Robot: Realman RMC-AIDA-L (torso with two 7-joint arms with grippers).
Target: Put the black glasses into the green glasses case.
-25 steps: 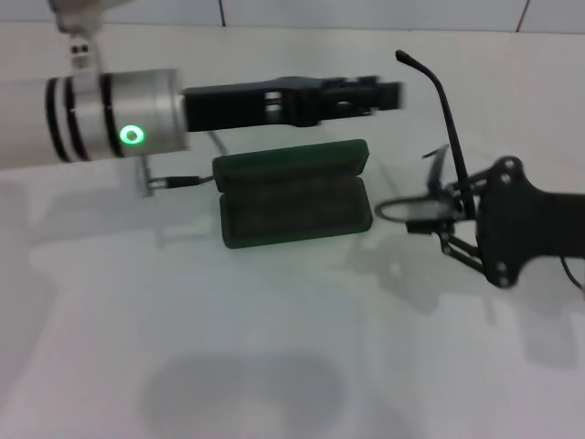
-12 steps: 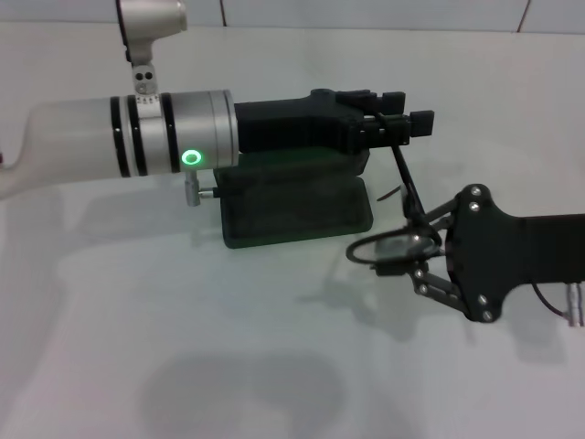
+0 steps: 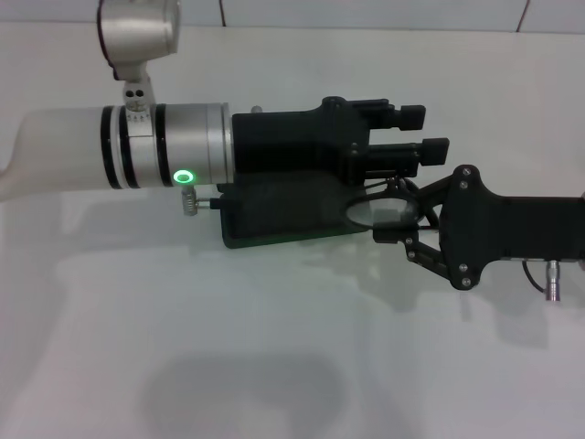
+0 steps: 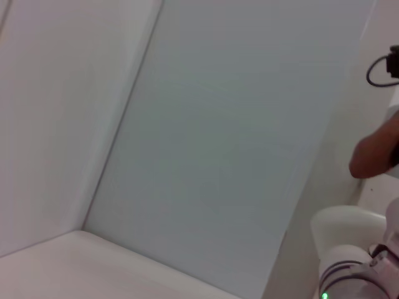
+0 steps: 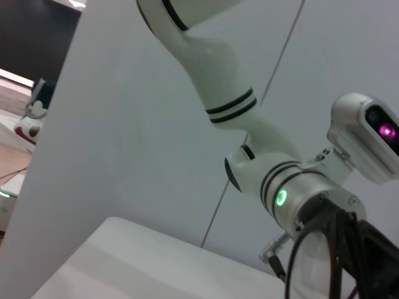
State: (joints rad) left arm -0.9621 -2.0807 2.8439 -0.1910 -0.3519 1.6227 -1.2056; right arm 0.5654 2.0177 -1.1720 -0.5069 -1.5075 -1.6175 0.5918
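My right gripper will let go of the black glasses inside the near half of the open green glasses case [image 3: 289, 212].
The green glasses case [image 3: 274, 219] lies open on the white table, largely covered by my left arm, which reaches over it from the left. My left gripper [image 3: 422, 131] sits above the case's right end, its two black fingers apart. From the right, my right gripper [image 3: 402, 218] is shut on the black glasses [image 3: 378, 211], whose lens hovers at the case's right end, just under the left gripper's fingers. The right wrist view shows the thin glasses frame [image 5: 303, 249] close up. The temple arms are hidden in the head view.
The white table [image 3: 274, 366] spreads out toward the front, with a tiled wall behind it. My left arm's silver wrist with a green light [image 3: 183, 176] hangs over the case's left end. The left wrist view shows mostly wall, with the white table's edge, part of a robot arm and a person's elbow.
My left arm has pushed right and lowered over the case, its wrist turned. My right gripper has carried the glasses left to the case's right end. The upright temple arm is out of sight.
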